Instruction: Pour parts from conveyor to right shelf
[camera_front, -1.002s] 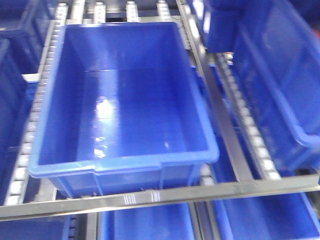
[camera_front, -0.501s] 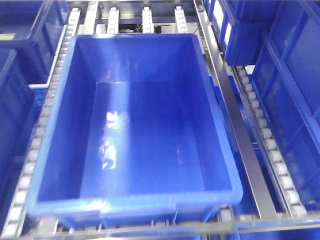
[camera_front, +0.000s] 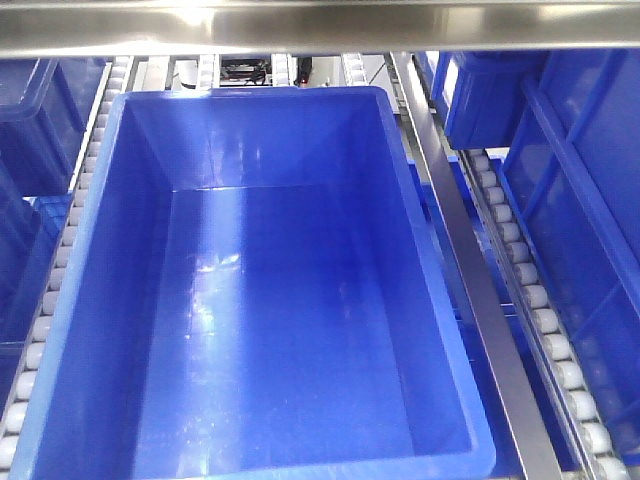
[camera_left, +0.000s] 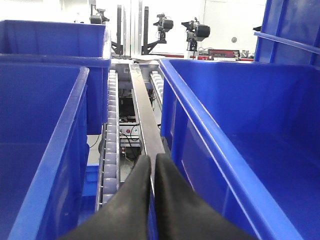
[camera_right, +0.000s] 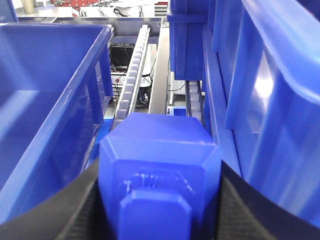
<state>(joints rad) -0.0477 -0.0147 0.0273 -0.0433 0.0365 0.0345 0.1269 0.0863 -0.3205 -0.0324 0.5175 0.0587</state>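
Observation:
The robot's right gripper needs to set the small blue part down near the middle of the large blue bin's bottom (camera_front: 286, 356).
A large empty blue bin (camera_front: 120, 220) sits on a roller shelf and fills the front view; neither gripper shows there. In the right wrist view, my right gripper (camera_right: 160, 172) is shut on a blue part (camera_right: 160, 140), with black fingers (camera_right: 82, 200) against both its sides. It hangs over the gap between a blue bin at the left (camera_right: 50, 90) and blue bins at the right (camera_right: 270, 90). My left gripper (camera_left: 151, 159) is shut and empty, above a steel rail (camera_left: 142, 110) between two blue bins.
Roller tracks (camera_front: 520, 270) and a steel divider rail (camera_front: 455, 240) run beside the large bin. More blue bins stand at the right (camera_front: 590, 150) and left (camera_front: 30, 120). A steel shelf bar (camera_front: 320, 25) crosses the top of the front view.
The front view has moved in toward the large bin. The bin looks bigger, the front rail has dropped out of view, and a steel bar has come in at the top.

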